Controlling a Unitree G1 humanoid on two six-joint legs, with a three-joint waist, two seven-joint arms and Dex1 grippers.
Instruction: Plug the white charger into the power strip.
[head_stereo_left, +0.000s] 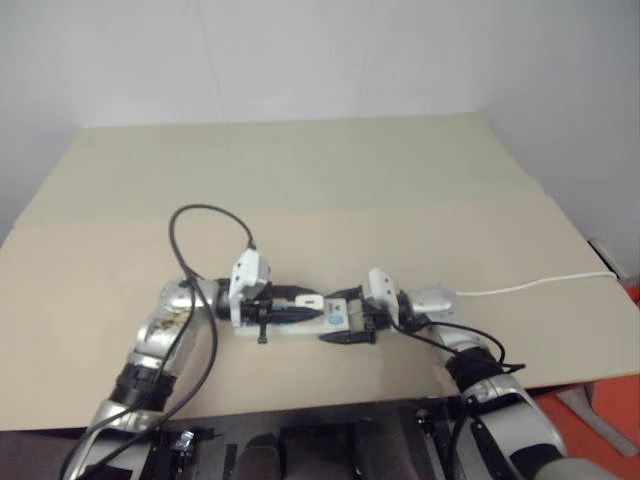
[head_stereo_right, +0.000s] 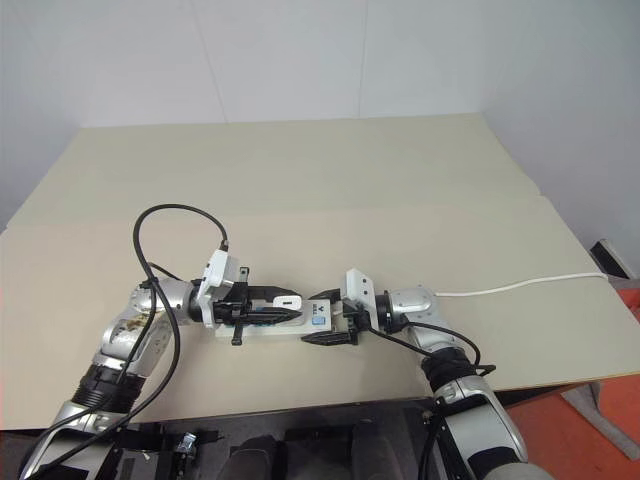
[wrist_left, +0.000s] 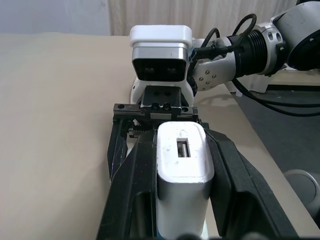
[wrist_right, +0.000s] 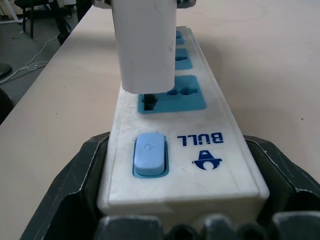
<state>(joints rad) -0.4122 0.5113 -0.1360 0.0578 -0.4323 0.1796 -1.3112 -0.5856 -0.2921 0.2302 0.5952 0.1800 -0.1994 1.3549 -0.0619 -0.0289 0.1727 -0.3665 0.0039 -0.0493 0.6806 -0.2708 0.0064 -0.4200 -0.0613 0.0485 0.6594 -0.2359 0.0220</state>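
Note:
Next, my left gripper releases the white charger in the power strip's socket (head_stereo_left: 311, 309) that sits closest to the blue switch.
The power strip (wrist_right: 210, 150), a long white bar with blue sockets and a blue switch (wrist_right: 149, 154), lies flat on the tan table near its front edge. My right gripper (head_stereo_left: 340, 318) is shut on the strip's switch end, one black finger (wrist_right: 70, 185) on each long side. My left gripper (head_stereo_right: 290, 303) is shut on the white charger (wrist_left: 182, 165), holding it between both black fingers. The charger (wrist_right: 145, 45) stands upright over the socket nearest the switch, its underside just above the socket face and its prongs at the holes. The two grippers face each other along the strip.
The strip's thin white cord (head_stereo_left: 540, 282) runs off to the right across the table (head_stereo_left: 330, 190). A black cable (head_stereo_left: 205, 225) loops up from my left wrist. The table's front edge runs beneath my arms.

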